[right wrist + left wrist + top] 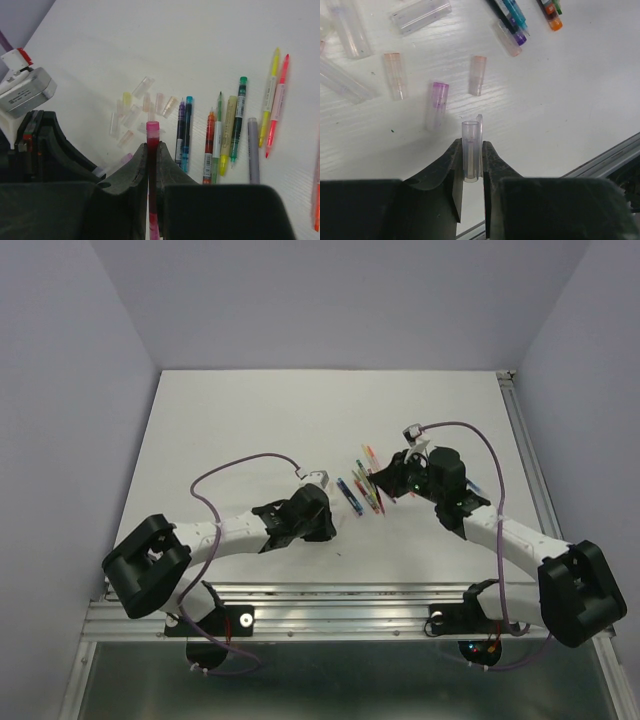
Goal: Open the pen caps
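Note:
My right gripper is going to put the red pen, now held beside several pens, down on the table (397, 475) (303, 177) between the pink pen and the orange pen.
My left gripper (471, 150) is shut on a clear whitish pen cap (471, 134), which stands out upright between the pads above the table. Several loose pen caps (477, 75) lie on the table ahead of it. My right gripper (152, 150) is shut on a red pen with a pink end (152, 131). Several pens (215, 145) lie side by side to its right, and a pile of pale caps (135, 112) lies ahead. In the top view the left gripper (322, 520) and right gripper (388, 482) flank the pens (366, 492).
The white table (250, 420) has a metal rail along its near edge (330, 605) and another along its right side (530, 460). The left arm's wrist camera box (25, 92) sits close to the right gripper's left. Purple walls surround the table.

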Controlling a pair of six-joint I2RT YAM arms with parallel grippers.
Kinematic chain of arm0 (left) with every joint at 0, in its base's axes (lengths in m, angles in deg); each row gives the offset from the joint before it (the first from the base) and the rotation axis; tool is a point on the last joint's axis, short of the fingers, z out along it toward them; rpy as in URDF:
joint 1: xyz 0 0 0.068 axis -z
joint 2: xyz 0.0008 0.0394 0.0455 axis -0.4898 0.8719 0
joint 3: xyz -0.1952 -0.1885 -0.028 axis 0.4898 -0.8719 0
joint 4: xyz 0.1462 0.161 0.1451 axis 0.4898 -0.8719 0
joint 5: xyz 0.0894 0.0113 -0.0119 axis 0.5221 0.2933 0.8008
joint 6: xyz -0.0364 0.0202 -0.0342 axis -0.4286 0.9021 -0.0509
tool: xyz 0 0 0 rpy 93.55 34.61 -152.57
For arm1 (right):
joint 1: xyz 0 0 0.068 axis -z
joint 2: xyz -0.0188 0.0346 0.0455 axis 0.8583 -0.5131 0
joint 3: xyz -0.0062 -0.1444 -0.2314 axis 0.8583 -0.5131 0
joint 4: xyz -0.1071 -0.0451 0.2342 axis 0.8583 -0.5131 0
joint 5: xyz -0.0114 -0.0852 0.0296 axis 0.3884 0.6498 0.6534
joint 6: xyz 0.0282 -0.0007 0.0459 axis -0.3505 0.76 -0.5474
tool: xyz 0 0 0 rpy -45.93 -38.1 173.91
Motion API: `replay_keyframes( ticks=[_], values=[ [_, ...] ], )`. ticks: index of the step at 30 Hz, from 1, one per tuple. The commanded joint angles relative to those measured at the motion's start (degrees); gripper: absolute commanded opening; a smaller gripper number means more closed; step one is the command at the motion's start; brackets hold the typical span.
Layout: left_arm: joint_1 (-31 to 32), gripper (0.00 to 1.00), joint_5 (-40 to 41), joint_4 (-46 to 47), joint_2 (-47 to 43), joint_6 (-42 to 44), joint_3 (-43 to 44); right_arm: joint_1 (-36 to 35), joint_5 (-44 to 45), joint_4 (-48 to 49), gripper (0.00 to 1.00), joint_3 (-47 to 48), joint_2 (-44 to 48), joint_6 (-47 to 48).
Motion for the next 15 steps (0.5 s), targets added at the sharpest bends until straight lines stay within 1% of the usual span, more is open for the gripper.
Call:
replay_keyframes(
  ticks=[1,2,9,13,15],
  values=[
    [-1.18,0.13,1.28,-0.41,0.68,1.37,2.34,-0.34,-7.1,3.78,0.01,-1.17,1.97,3.16],
    [-1.53,0.15,1.28,-0.41,1.03,1.37,2.17,-0.34,-7.28,3.35,0.01,-1.26,1.97,3.43],
    [-2.32,0.16,1.1,-0.41,3.4,1.02,2.61,-0.34,-5.17,0.71,0.01,-0.74,2.06,2.38],
    [-2.41,0.26,0.92,-0.59,4.37,1.11,3.13,-0.34,-4.3,0.53,0.01,-0.73,2.32,2.11],
    [-2.41,0.32,0.84,-0.59,4.28,1.02,3.22,-0.26,-3.42,0.01,0.01,-0.73,2.32,1.94]
  ],
)
